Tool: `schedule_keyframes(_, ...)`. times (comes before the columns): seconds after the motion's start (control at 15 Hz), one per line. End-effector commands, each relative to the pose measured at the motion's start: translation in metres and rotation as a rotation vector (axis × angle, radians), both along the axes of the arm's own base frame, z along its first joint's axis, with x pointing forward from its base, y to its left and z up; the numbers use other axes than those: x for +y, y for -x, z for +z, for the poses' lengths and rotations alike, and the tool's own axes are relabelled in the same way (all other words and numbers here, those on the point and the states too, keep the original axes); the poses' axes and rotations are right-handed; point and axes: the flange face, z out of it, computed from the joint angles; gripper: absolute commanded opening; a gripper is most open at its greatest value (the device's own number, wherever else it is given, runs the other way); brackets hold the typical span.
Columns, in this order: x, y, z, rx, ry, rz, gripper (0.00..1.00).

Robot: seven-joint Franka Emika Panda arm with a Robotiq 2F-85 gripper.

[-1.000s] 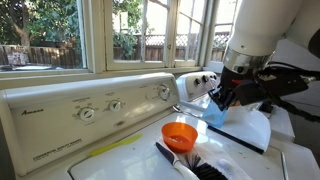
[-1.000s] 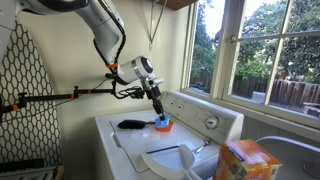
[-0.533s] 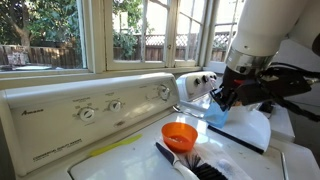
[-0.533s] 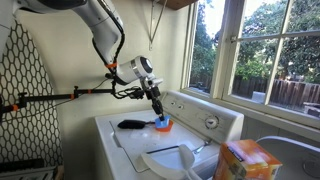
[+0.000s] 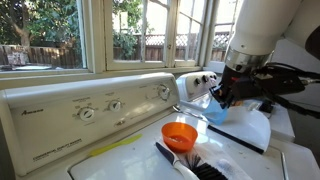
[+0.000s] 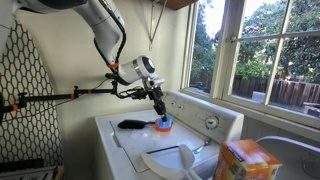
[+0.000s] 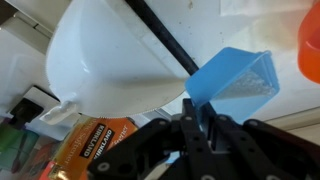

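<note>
My gripper is going to let go of the blue cup on the washer top (image 5: 201, 123) (image 7: 238, 70) between the orange bowl and the black strip's far end.
My gripper (image 5: 221, 98) is shut on the rim of a translucent blue cup (image 5: 215, 113) and holds it just above the white washer top (image 5: 120, 155). In the wrist view the jaws (image 7: 196, 118) pinch one wall of the blue cup (image 7: 235, 80). An orange bowl (image 5: 180, 134) sits on the washer beside the cup and shows at the wrist view's right edge (image 7: 311, 45). In an exterior view the gripper (image 6: 157, 104) hangs over the blue cup (image 6: 162, 121), with the orange bowl (image 6: 163, 128) off to the side.
A black brush (image 5: 186, 164) lies in front of the orange bowl. A white dustpan (image 6: 168, 160) lies on the lid. An orange box (image 6: 245, 160) stands nearby. The washer's control panel with knobs (image 5: 100, 108) and windows stand behind.
</note>
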Motion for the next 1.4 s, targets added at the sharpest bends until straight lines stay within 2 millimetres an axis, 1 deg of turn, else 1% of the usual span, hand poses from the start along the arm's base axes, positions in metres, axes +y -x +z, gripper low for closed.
schedule_keyframes(0.0, -0.012, -0.009, -0.003, -0.027, -0.074, -0.107, 0.03)
schedule_keyframes(0.4, -0.022, -0.022, -0.015, -0.084, -0.197, -0.244, 0.03)
schedule_keyframes(1.33, -0.043, -0.041, -0.056, -0.210, -0.412, -0.525, 0.03)
